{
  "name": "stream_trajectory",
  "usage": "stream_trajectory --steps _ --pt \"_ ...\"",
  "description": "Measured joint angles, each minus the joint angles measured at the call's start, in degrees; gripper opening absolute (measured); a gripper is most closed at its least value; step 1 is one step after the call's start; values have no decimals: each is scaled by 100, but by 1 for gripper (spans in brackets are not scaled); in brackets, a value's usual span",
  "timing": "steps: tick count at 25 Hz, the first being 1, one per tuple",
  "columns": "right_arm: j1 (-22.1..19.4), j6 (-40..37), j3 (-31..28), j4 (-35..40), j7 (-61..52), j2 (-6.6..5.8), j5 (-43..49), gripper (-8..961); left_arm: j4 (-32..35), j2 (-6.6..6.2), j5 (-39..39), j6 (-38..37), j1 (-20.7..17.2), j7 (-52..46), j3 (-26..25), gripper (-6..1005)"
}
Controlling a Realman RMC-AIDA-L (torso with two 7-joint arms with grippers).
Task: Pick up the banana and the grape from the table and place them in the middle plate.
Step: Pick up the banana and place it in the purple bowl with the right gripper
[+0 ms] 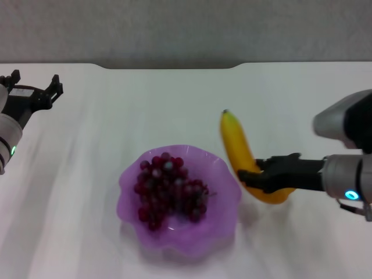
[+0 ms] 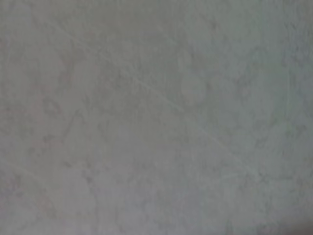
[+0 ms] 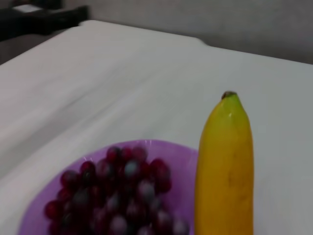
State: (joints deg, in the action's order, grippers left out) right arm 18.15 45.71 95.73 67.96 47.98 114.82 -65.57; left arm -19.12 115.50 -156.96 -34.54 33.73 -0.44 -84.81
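Note:
I will use my right gripper to set the banana, which now rises beside the plate, down in the middle plate (image 1: 195, 168) (image 3: 181, 169), up against the grape bunch close to the plate's far rim.
The grape (image 1: 168, 189) bunch, dark red-purple, lies in the middle plate (image 1: 125, 192), a translucent purple dish with a wavy rim. Just right of the plate is the yellow banana (image 1: 233, 142), its stem pointing toward the far edge. My right gripper (image 1: 251, 175) is shut on the banana's middle. In the right wrist view the banana (image 3: 225, 166) rises beside the plate (image 3: 181, 156) and the grape (image 3: 117, 191). My left gripper (image 1: 35, 78) hangs open at the far left, holding nothing.
The white table (image 1: 116, 110) has a rounded notch along its far edge (image 1: 168, 67). A grey wall stands behind it. The left wrist view shows only a plain grey surface.

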Motion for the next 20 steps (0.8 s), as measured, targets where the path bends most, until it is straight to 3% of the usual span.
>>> stream_trajectory --steps 10,16,20 --pt "5 29 -408 20 26 1 348 476 1 -2 1 0 4 0 0 891" --pt "366 -13 252 21 35 38 259 490 -2 19 -1 -1 50 4 0 891" --pt "538 -25 725 74 177 28 -313 509 -4 22 0 -1 53 9 0 890"
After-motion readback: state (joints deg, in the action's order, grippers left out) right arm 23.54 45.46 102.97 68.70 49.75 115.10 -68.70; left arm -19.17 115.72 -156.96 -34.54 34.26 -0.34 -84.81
